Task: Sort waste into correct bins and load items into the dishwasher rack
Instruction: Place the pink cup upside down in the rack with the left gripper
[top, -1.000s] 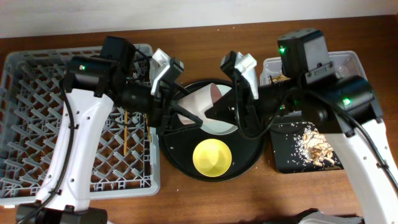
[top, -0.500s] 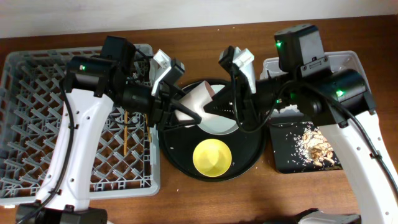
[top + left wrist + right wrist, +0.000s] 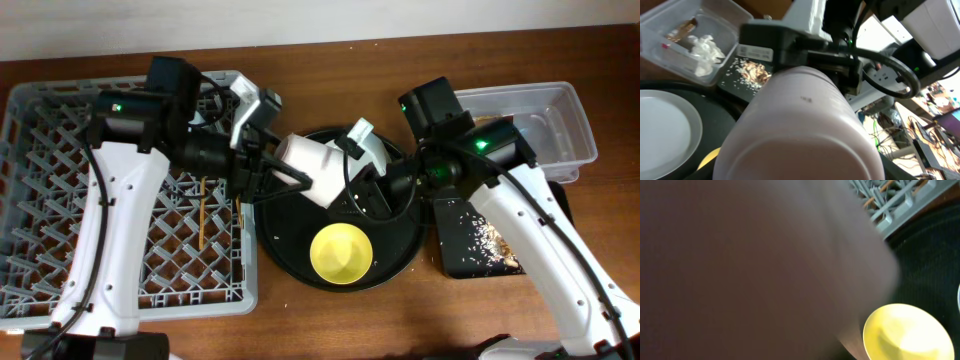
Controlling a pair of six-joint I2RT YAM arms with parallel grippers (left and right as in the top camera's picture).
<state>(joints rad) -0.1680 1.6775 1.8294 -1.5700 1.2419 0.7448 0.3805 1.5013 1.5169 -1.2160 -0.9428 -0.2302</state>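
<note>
The pink cup will go down in the grey rack, over the chopstick farther from the round black tray [image 3: 196, 207], when I release it from my left gripper.
My left gripper [image 3: 285, 160] is shut on the pink cup [image 3: 305, 165], held on its side above the round black tray; its base fills the left wrist view [image 3: 805, 115]. My right gripper [image 3: 362, 165] is at the cup's open end, and the cup blocks the right wrist view [image 3: 740, 255], so its jaws do not show. The plate [image 3: 378, 152] and yellow bowl [image 3: 341, 252] lie on the round tray. Chopsticks [image 3: 203, 215] lie in the grey rack [image 3: 60, 200]. Napkin [image 3: 702, 50] and wrapper [image 3: 682, 31] are in the clear tub [image 3: 545, 120]. Food scraps [image 3: 495, 235] lie on the shallow black tray [image 3: 460, 250]. The blue cup is out of view.
The round black tray [image 3: 290, 245] sits between the rack and the two bins. The rack's right wall is close under my left gripper. Both arms crowd the space above the round tray.
Both arms have shifted left and the pink cup has moved left with them, towards the rack. The right arm has come down lower over the round tray.
</note>
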